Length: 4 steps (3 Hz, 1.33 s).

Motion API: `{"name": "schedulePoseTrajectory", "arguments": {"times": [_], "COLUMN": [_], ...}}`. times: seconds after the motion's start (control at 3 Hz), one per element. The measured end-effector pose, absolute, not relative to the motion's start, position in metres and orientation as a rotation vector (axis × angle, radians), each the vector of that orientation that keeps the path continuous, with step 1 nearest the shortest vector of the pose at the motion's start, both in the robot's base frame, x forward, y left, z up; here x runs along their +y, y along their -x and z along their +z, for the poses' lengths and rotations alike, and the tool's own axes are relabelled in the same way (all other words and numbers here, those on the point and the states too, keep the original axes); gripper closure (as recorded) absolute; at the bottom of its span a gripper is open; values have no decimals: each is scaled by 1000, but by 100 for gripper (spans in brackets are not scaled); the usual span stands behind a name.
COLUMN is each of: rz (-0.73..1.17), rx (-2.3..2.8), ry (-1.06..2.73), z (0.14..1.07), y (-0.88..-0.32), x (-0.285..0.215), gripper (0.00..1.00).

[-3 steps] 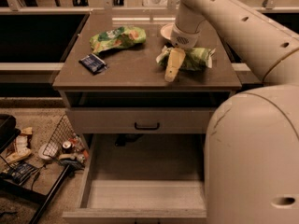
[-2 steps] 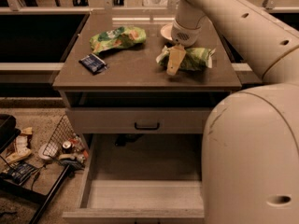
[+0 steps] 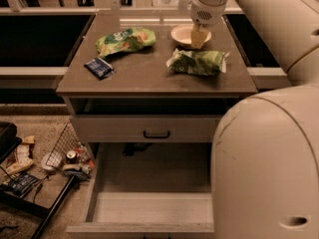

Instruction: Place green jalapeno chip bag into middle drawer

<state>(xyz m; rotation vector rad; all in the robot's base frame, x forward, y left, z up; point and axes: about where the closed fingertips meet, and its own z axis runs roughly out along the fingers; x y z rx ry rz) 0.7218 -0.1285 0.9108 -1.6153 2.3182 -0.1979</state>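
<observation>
I have my gripper over the white bowl, behind the green jalapeno chip bag, so next I open it, come back toward my base and close on the bag's middle (image 3: 198, 62).
The green jalapeno chip bag (image 3: 197, 62) lies flat on the right part of the brown tabletop (image 3: 144, 76), just in front of a white bowl (image 3: 185, 34). My gripper (image 3: 199, 37) hangs from the arm above the bowl's right side, behind the bag and apart from it, holding nothing that I can see. The middle drawer (image 3: 149, 207) stands pulled out low in the view, its pale floor bare. My arm's large body covers the drawer's right part.
A green bag with orange-yellow patches (image 3: 124, 40) and a small dark blue packet (image 3: 99, 67) lie on the table's left half. A shut drawer front with a black handle (image 3: 156, 133) sits above the open drawer. A wire basket and clutter (image 3: 65, 158) lie on the floor at left.
My gripper has moved from the bag's left end up and back to above the white bowl. The bag stays on the table.
</observation>
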Motion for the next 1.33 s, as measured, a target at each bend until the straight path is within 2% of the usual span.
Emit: {"name": "schedulePoseTrajectory", "arguments": {"times": [0.33, 1.33], "rz": [-197, -207], "rx": [2315, 2304], "ry": [1617, 1623], "z": [907, 908], "y": [-724, -729], "x": [-126, -123], "gripper": [68, 1]}}
